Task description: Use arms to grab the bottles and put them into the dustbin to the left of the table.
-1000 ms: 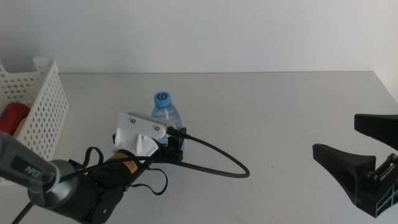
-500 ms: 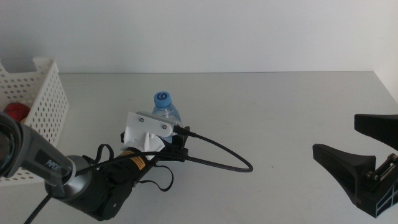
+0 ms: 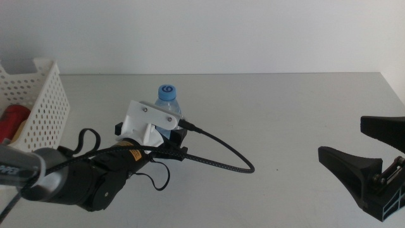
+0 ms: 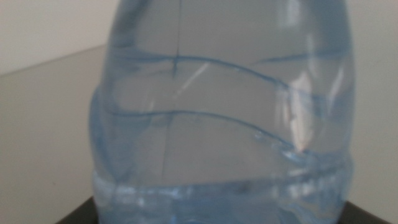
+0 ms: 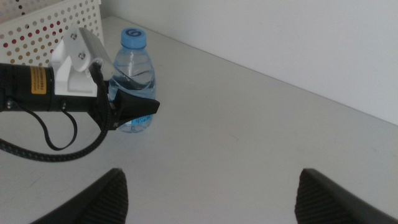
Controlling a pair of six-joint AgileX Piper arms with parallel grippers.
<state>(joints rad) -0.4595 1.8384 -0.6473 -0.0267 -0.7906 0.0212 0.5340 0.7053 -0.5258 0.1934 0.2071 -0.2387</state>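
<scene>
My left gripper is to release the clear water bottle on top of the red can in the white dustbin (image 3: pixel 15 116).
A clear water bottle (image 3: pixel 168 109) with a blue cap (image 3: pixel 167 92) stands upright left of the table's middle. It fills the left wrist view (image 4: pixel 217 124). My left gripper (image 3: pixel 172 135) is shut on the bottle's lower half, under the left wrist's white housing (image 3: pixel 148 118). The right wrist view shows the left gripper's dark jaws on either side of the bottle (image 5: pixel 135 74). The white perforated basket (image 3: pixel 45 107) sits at the far left with a red can (image 3: pixel 14 118) inside. My right gripper (image 3: pixel 342 138) waits open at the right edge, holding nothing.
A black cable (image 3: pixel 221 163) loops from the left wrist across the table (image 3: pixel 285 101) to the right of the bottle. The white wall runs along the table's far edge. The basket's (image 5: pixel 50 25) near wall stands just left of the arm.
The bottle's cap has risen slightly and the white housing has come up with it. The left arm's body has risen slightly. The right gripper has not moved.
</scene>
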